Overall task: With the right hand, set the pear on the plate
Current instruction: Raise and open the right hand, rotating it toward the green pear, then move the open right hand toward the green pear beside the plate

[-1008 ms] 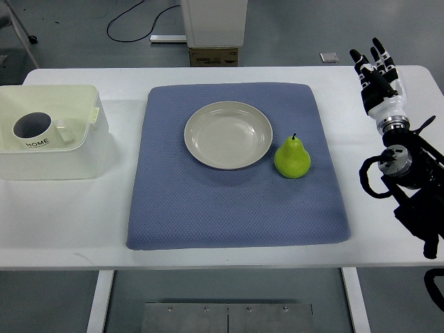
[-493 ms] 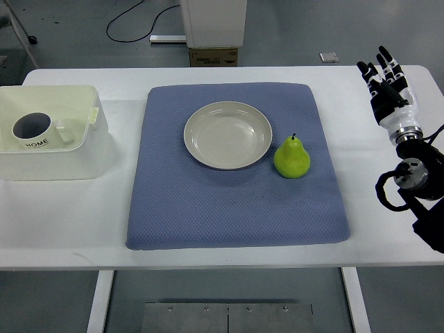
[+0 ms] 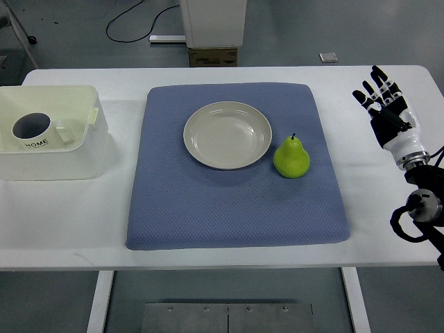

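Observation:
I should next grip the wide lower body (image 3: 293, 162) of the green pear on the blue mat beside the beige plate with my right gripper.
A green pear (image 3: 292, 157) stands upright on the blue mat (image 3: 236, 208), just right of the beige plate (image 3: 227, 134), which holds nothing. My right hand (image 3: 383, 101) hovers over the white table at the far right, well apart from the pear, fingers spread and holding nothing. Its wrist and cabled forearm (image 3: 419, 201) run down toward the right edge. The left arm does not show.
A white bin (image 3: 83, 149) sits at the left of the table with a white mug (image 3: 36, 130) inside it. Beyond the table's far edge stand a white base and a cardboard box (image 3: 214, 55).
My right hand has shifted lower in the picture and a little to the right, with its fingers spreading wider. The forearm has slid toward the right edge. Pear and plate have not moved.

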Tool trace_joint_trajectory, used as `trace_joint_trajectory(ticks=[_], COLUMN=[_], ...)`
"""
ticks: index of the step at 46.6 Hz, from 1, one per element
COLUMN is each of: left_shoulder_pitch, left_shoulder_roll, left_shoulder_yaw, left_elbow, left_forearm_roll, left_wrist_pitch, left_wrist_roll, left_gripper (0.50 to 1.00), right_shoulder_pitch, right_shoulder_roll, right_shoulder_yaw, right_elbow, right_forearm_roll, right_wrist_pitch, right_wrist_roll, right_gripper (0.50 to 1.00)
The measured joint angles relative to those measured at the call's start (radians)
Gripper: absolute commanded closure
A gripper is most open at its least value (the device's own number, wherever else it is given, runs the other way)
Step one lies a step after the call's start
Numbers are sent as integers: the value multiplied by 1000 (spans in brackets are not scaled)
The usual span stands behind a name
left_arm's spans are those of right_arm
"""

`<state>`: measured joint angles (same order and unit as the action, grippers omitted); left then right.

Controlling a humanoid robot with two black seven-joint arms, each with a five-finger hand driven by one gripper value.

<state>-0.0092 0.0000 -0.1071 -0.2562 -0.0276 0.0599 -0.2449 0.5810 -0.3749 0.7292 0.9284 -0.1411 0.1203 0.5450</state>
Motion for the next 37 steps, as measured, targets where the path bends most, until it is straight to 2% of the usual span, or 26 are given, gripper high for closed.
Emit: trace_joint_trajectory(ticks=[10,28,37], left_shoulder_pitch=[0,0,0], left_shoulder_roll=[0,0,0], left_shoulder_yaw=[0,0,0], left_elbow=[0,0,0], left_forearm_roll=[0,0,0], left_wrist_pitch=[0,0,0], left_wrist_roll=[0,0,0], left_gripper=[500,500,500], right_shoulder_pitch=[-10,-12,-7], right_shoulder_roll=[-6,19,42], right_shoulder_yaw=[-58,-128,-158], right_elbow=[38,34,30], right_forearm_roll=[-8,-58,-60], right_wrist_pitch=[-7,-17,-60], right_wrist_roll=[12,12,21], right_gripper=[500,500,500])
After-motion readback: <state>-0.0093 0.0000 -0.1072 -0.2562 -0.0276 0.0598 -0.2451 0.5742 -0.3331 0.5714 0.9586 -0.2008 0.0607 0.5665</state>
